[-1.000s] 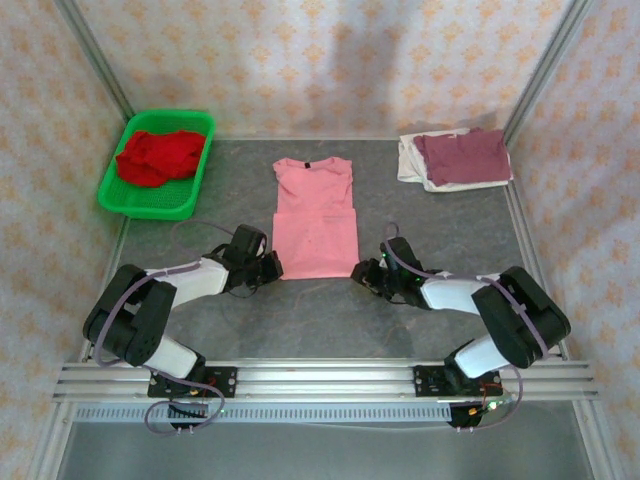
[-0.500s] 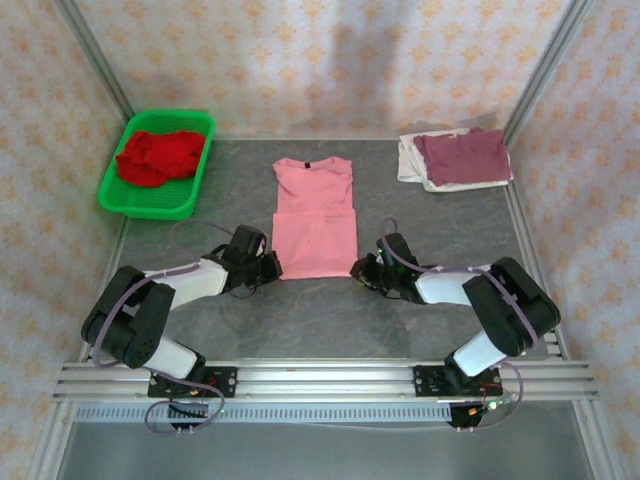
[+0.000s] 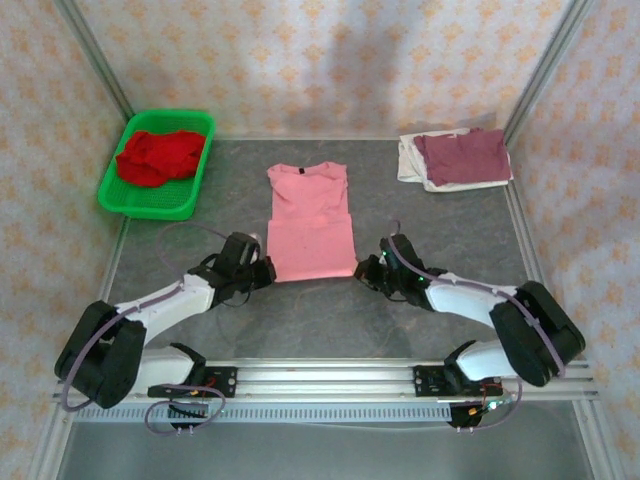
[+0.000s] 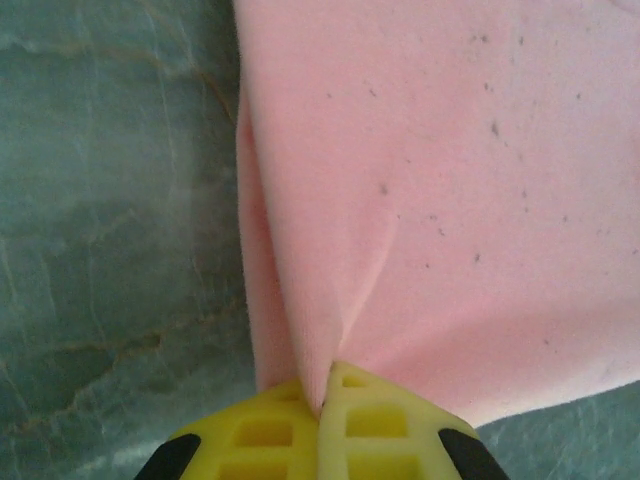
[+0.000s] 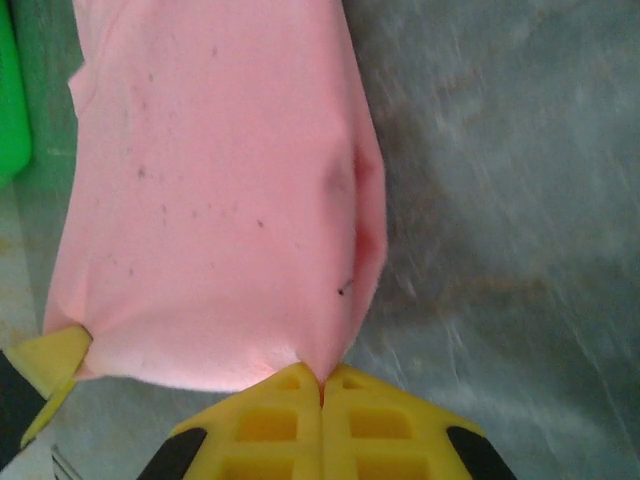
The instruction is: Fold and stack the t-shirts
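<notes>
Next, my right gripper lets go of the pink shirt's near corner on the pink shirt's side edge (image 3: pixel 345 197), just short of the shirt's shoulder.
The salmon-pink t-shirt (image 3: pixel 310 220) lies on the grey table, folded into a long strip with its collar at the far end. My left gripper (image 3: pixel 266 271) is shut on its near left corner, and the cloth (image 4: pixel 420 180) bunches into the yellow jaws. My right gripper (image 3: pixel 364 270) is shut on the near right corner of the pink shirt (image 5: pixel 220 200). The left gripper's yellow tip (image 5: pixel 50 360) shows at the other corner. A maroon t-shirt (image 3: pixel 464 154) lies folded on an off-white one (image 3: pixel 408 160) at the back right. A bright red t-shirt (image 3: pixel 157 155) sits crumpled in the basket.
The green mesh basket (image 3: pixel 150 203) stands at the back left. Patterned walls with metal corner posts close in the table. An aluminium rail (image 3: pixel 320 380) runs along the near edge under the arm bases.
Both grippers have risen slightly with the near hem. The pink shirt has slid slightly left and a little towards the arms and now lies a little skewed.
</notes>
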`<state>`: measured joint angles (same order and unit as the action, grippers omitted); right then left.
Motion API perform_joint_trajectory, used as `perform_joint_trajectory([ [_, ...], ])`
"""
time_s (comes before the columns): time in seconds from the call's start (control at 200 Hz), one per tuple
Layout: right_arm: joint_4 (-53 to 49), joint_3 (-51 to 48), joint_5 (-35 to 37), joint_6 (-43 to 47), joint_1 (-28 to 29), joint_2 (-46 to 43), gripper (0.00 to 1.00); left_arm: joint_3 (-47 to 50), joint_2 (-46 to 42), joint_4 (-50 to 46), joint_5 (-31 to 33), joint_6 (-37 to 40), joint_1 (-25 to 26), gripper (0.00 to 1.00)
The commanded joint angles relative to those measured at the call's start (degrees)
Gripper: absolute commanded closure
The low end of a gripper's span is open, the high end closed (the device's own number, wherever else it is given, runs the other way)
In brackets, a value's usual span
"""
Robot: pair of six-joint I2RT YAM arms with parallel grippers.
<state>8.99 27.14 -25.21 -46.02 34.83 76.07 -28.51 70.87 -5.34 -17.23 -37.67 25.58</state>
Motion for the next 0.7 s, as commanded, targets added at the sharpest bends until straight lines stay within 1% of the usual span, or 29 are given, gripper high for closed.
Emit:
perform_joint_trajectory([
  [0.0,-4.4,-3.8,1.6,0.8,3.7,-5.2,1.0,4.7,-4.0,-4.0,0.9,-0.4,3.1,1.0],
  [0.065,-4.4,-5.7,2.5,-0.9,6.3,-7.9,1.0,6.6,-8.3,-4.9,0.8,-1.7,5.6,1.0],
  [0.105,-4.7,-6.8,3.6,-2.4,7.9,-11.4,1.0,7.4,-11.4,-6.4,1.0,-2.4,7.0,1.0],
  [0.18,-6.1,-8.5,6.2,-4.5,10.2,-16.4,1.0,8.1,-17.6,-9.9,1.0,-2.9,8.1,1.0],
  [0.27,-9.0,-8.6,8.1,-5.4,10.5,-21.0,1.0,6.8,-23.9,-14.9,0.9,-2.7,8.2,1.0],
  [0.355,-11.2,-6.3,10.5,-4.8,10.5,-23.1,1.0,3.5,-26.5,-18.0,2.2,-2.0,8.1,1.0],
  [0.43,-14.7,-1.5,13.7,-2.2,10.2,-22.5,1.0,-1.7,-25.4,-20.3,6.5,-1.0,7.7,1.0],
  [0.49,-18.8,3.5,17.0,0.8,9.0,-20.7,1.0,-6.1,-22.5,-20.2,7.5,0.9,6.3,1.0],
  [0.54,-18.8,6.6,17.0,3.0,6.7,-18.4,1.0,-9.6,-19.0,-19.9,6.8,1.6,3.9,1.0],
  [0.611,-17.4,10.9,14.1,5.2,3.2,-13.9,1.0,-14.0,-13.6,-18.7,2.5,2.2,-0.6,1.0],
  [0.696,-18.2,17.5,13.4,9.1,1.2,-7.4,1.0,-18.8,-8.0,-18.9,2.5,4.1,-3.3,1.0],
])
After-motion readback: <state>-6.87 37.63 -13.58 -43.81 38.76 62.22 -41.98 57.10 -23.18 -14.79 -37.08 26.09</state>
